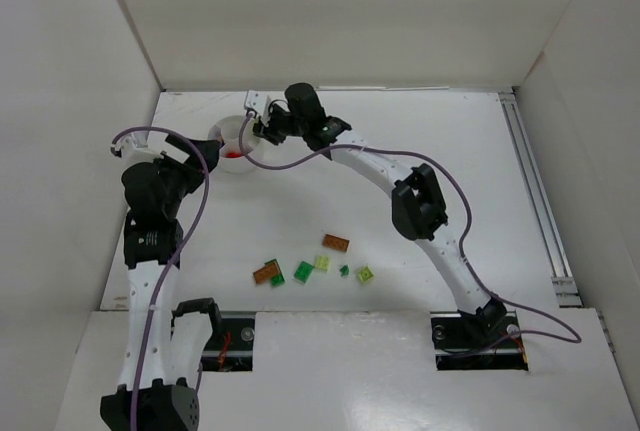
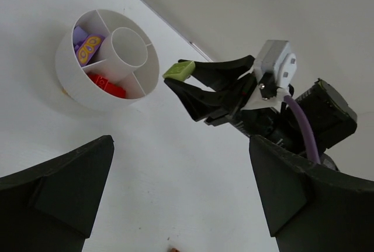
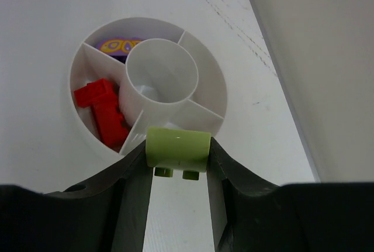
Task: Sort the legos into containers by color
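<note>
The robot's right gripper needs to release the yellow-green brick in the white divided dish's empty wedge [image 1: 254, 138] [image 3: 159, 136] beside the red bricks. The brick is now just above the near rim.
The white divided dish [image 1: 222, 134] stands at the back left. It holds red bricks [image 3: 105, 111] in one wedge and a lilac printed brick [image 3: 117, 45] in another. My right gripper [image 3: 178, 158] is shut on a yellow-green brick [image 3: 178, 148] and holds it just above the dish's near rim [image 3: 207, 91]. The left wrist view shows that brick [image 2: 179, 69] beside the dish [image 2: 67, 82]. My left gripper [image 2: 181, 205] is open and empty, just left of the dish in the top view [image 1: 198, 157]. Loose legos lie on the table: two orange [image 1: 265, 273], two green [image 1: 303, 272], two yellow-green [image 1: 364, 274] and a small green piece.
White walls close in the table on the left, back and right. A metal rail [image 1: 535, 201] runs along the right side. The right arm's purple cable [image 1: 300, 158] hangs beside the dish.
</note>
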